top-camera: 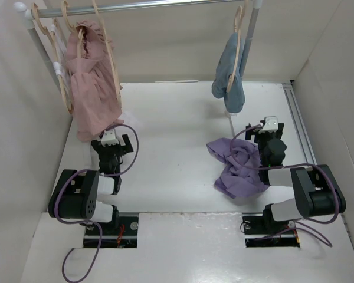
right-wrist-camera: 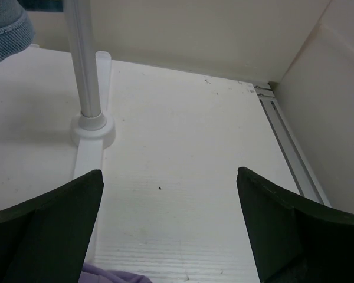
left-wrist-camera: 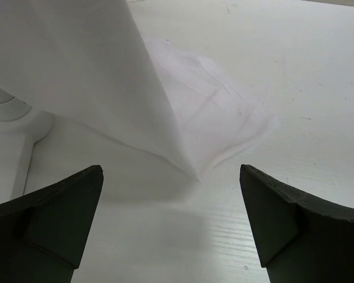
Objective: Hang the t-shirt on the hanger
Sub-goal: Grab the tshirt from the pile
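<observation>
The lavender t-shirt is next for my right gripper, which should go to it and close on the bunched fold (top-camera: pixel 247 155) just inside the t-shirt's far edge, near the middle.
The lavender t-shirt (top-camera: pixel 239 168) lies crumpled on the table, right of centre; a corner of it shows at the bottom of the right wrist view (right-wrist-camera: pixel 109 275). Bare tan hangers (top-camera: pixel 65 94) hang at the left end of the rail. My right gripper (top-camera: pixel 265 131) is open and empty, just right of the t-shirt's far edge and low over the table; its jaws stand wide apart in the right wrist view (right-wrist-camera: pixel 170 230). My left gripper (top-camera: pixel 113 141) is open and empty, below the pink garment; its jaws stand wide apart in the left wrist view (left-wrist-camera: pixel 171 224).
A pink garment (top-camera: pixel 91 88) hangs on a hanger at left, a separate white cloth (left-wrist-camera: pixel 165 88) reaching the table before my left gripper. A light-blue garment (top-camera: pixel 230 71) hangs at right by the rack pole (right-wrist-camera: pixel 82 65). A metal track (right-wrist-camera: pixel 289 147) runs along the right wall.
</observation>
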{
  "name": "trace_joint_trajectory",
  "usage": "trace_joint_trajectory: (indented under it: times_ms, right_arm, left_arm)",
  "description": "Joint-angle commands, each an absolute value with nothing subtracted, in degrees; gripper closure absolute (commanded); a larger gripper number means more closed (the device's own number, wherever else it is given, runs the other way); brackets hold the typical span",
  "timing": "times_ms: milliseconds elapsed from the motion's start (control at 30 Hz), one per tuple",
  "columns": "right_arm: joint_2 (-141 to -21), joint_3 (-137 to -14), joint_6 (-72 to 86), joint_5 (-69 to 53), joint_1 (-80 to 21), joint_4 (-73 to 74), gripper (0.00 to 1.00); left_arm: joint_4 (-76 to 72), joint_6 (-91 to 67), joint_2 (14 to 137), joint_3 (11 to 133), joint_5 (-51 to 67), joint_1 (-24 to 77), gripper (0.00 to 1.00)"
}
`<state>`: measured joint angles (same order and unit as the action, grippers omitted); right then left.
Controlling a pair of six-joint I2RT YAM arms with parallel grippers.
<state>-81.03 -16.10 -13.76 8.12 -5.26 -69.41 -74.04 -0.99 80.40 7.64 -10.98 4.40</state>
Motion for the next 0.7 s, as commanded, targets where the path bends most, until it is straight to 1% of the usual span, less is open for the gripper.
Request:
trace_joint_trajectory:
  times_ms: [0, 67, 100, 133, 200, 233, 267, 300, 333, 367, 400, 467, 500, 600, 667]
  right_arm:
    - [-79.46, -18.63, -13.45, 8.08, -5.01, -71.19, 0.01]
    - [-76.83, -22.21, -12.05, 12.55, -5.01, -62.0, 0.01]
    - [-73.77, -24.06, -9.95, 14.92, -5.01, -57.53, 0.01]
    - [-72.0, -25.74, -8.97, 18.6, -5.01, -48.69, 0.01]
    - [-68.31, -26.98, -8.26, 18.11, -5.01, -46.49, 0.01]
    - [-63.85, -26.29, -9.74, 16.37, -5.01, -45.89, 0.01]
    - [-58.76, -26.28, -9.76, 12.61, -5.01, -43.53, 0.01]
    - [-58.71, -27.15, -9.76, 11.26, -5.01, -41.07, 0.01]
    - [-54.27, -28.12, -9.76, 10.21, -5.01, -38.17, 0.01]
    - [-52.31, -29.17, -9.76, 9.67, -5.01, -32.32, 0.01]
    - [-50.73, -30.05, -9.76, 10.71, -5.01, -29.91, 0.01]
    - [-47.29, -32.51, -9.76, 14.04, -5.01, -25.68, 0.01]
    - [-46.68, -33.39, -9.76, 18.41, -5.01, -21.66, 0.01]
    - [-45.53, -38.74, -9.76, 24.76, -5.01, -14.53, 0.01]
    - [-45.53, -43.39, -9.76, 26.1, -5.01, -11.61, 0.01]
  left_arm:
    - [-87.89, 0.61, 79.54, 8.88, -8.1, 4.22, 0.0]
    - [-90.51, 1.75, 79.54, 7.74, -2.84, 4.22, 0.0]
    - [-92.62, 4.46, 79.54, 5.21, 0.75, 4.22, 0.0]
    - [-97.34, 4.48, 78.84, 3.53, 4.53, 3.52, 0.0]
    - [-103.42, 6.23, 77.0, -0.59, 9.38, 3.52, 0.0]
    - [-104.93, 7.89, 75.69, -3.23, 9.4, 3.52, 0.0]
    - [-106.33, 9.22, 74.98, -3.25, 11.84, 4.21, 0.0]
    - [-103.82, 11.23, 73.14, -3.25, 15.43, 4.74, 0.0]
    - [-99.97, 13.69, 70.25, -3.25, 18.95, 4.75, 0.0]
    - [-87.4, 20.93, 62.48, -2.64, 27.25, 5.79, 0.0]
    - [-77.97, 25.79, 57.97, -1.24, 32.64, 6.41, 0.0]
    - [-57.32, 35.55, 50.22, 4.62, 41.36, 7.11, 0.0]
    - [-47.56, 38.47, 45.66, 5.27, 44.96, 7.64, 0.0]
    - [-42.57, 38.22, 38.71, 4.66, 46.74, 8.44, 0.0]
    - [-38.43, 46.61, 35.61, 4.66, 47.9, 8.44, 0.0]
